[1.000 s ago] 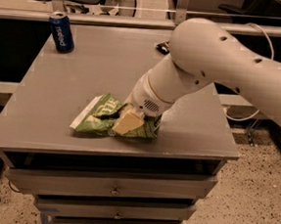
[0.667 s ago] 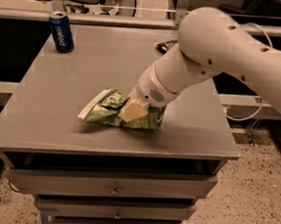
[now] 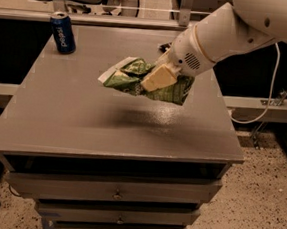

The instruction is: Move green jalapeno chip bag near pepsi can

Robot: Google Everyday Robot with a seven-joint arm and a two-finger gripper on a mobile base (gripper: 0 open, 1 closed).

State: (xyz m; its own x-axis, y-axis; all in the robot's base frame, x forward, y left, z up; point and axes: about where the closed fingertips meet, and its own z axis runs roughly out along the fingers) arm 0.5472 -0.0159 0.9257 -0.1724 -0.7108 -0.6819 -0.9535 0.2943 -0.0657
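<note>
I need to have my gripper release the green jalapeno chip bag, which hangs above the table's middle now, on the table's far end (image 3: 96, 44), in a spot close beside the pepsi can.
The green jalapeno chip bag (image 3: 131, 78) is crumpled green foil with a white edge. It hangs in the air above the middle of the grey table (image 3: 82, 126), casting a shadow below. My gripper (image 3: 159, 78) is shut on the bag's right part, with a cream-coloured finger (image 3: 158, 77) pressed on its front. The white arm reaches in from the upper right. The pepsi can (image 3: 63, 32) stands upright at the table's far left corner, well left of the bag.
A small dark object (image 3: 164, 46) lies on the table behind the arm, mostly hidden. The table has drawers (image 3: 116, 192) below its front edge. A rail (image 3: 257, 109) and a cable (image 3: 271, 92) run to the right of the table.
The gripper has lifted the chip bag off the table and carried it up and toward the back. The can has not moved.
</note>
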